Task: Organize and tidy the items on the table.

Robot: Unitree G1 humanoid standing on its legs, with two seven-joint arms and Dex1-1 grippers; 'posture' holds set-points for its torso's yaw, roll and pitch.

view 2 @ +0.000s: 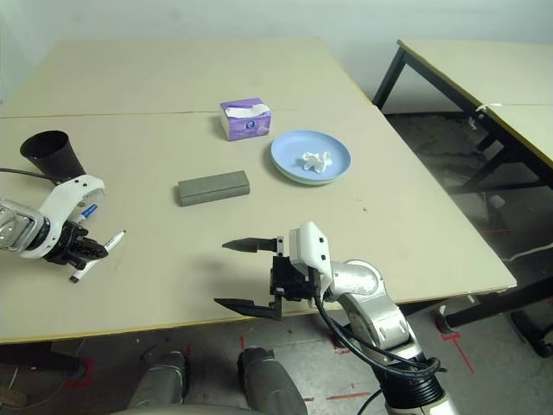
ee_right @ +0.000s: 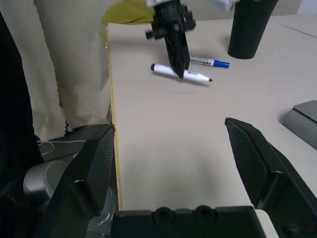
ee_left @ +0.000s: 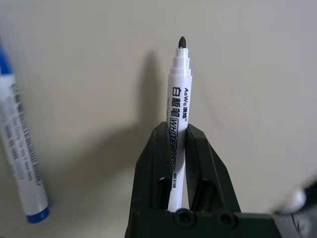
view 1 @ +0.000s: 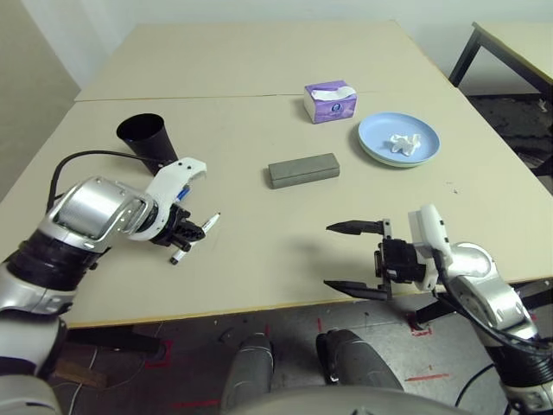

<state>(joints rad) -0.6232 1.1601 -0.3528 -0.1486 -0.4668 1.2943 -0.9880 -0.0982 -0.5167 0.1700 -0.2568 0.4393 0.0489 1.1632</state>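
Next, my left gripper releases the white marker pen that has the black tip, letting it go inside the upright black cup (view 1: 143, 130).
My left gripper (view 1: 183, 233) is shut on a white marker pen with a black tip (ee_left: 179, 99), low over the table (view 1: 259, 69) near its front left. The pen's tip (view 1: 212, 218) points toward the table's middle. Another white marker pen, with a blue cap (ee_left: 20, 158), lies just beside it, toward the black cup (view 1: 147, 138), which stands upright. A grey glasses case (view 1: 302, 169) lies mid-table. A crumpled white tissue (view 1: 403, 143) sits on the light-blue plate (view 1: 377, 137) at the right. My right gripper (view 1: 331, 257) hangs open and empty at the front edge.
A purple tissue box (view 1: 330, 101) stands behind the case, left of the plate. A thin seam crosses the table behind it. A second table with dark legs (view 2: 484, 69) stands off to the right. A black cable (view 1: 86, 156) loops over my left forearm.
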